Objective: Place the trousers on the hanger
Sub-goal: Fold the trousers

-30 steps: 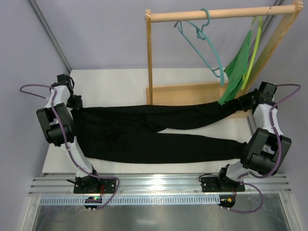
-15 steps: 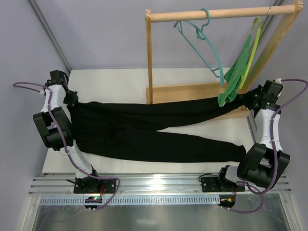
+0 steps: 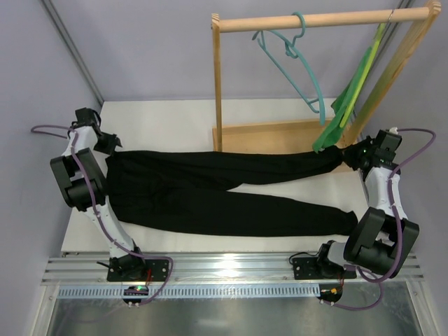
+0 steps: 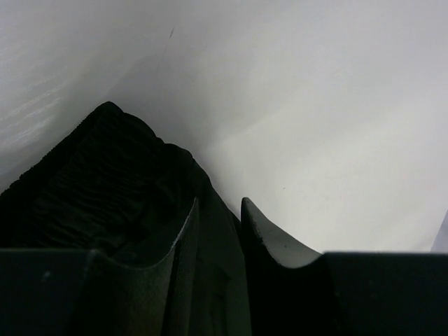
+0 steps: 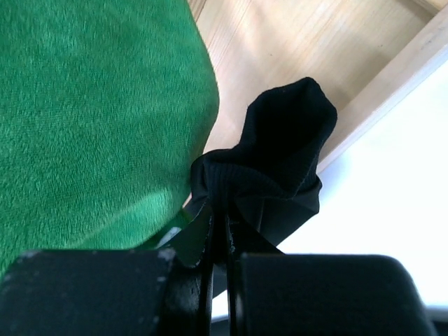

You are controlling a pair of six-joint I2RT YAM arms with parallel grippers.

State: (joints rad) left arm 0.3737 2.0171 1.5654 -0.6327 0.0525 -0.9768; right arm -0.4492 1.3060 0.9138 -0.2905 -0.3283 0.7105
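Note:
The robot's right gripper will release the far leg's cuff on top of the near leg's cuff [image 3: 358,215], along its back edge. The far leg's cuff is now over the rack's base.
The black trousers [image 3: 210,189] lie spread across the white table, waist to the left and both legs running right. My left gripper [image 3: 105,143] is at the waist's far corner. Seen from the left wrist, the left gripper [image 4: 218,203] has its fingers parted, with slack waistband fabric [image 4: 105,175] between them. My right gripper [image 3: 353,155] is shut on the far leg's cuff [image 5: 287,140] over the rack's base, fingers [image 5: 203,231] pinched tight on the fabric. The teal hanger [image 3: 301,77] hangs from the rack's rod, apart from both grippers.
The wooden rack [image 3: 322,19] stands at the back right on a flat wooden base [image 3: 266,134]. A green cloth [image 3: 346,112] on a yellow-green hanger [image 3: 367,63] hangs close beside my right gripper, filling the left of the right wrist view [image 5: 91,119]. Grey walls bound the table.
The left jaws have parted from shut at the waist. The right gripper has drawn the far leg's cuff a little leftward. The green cloth has swung to the left.

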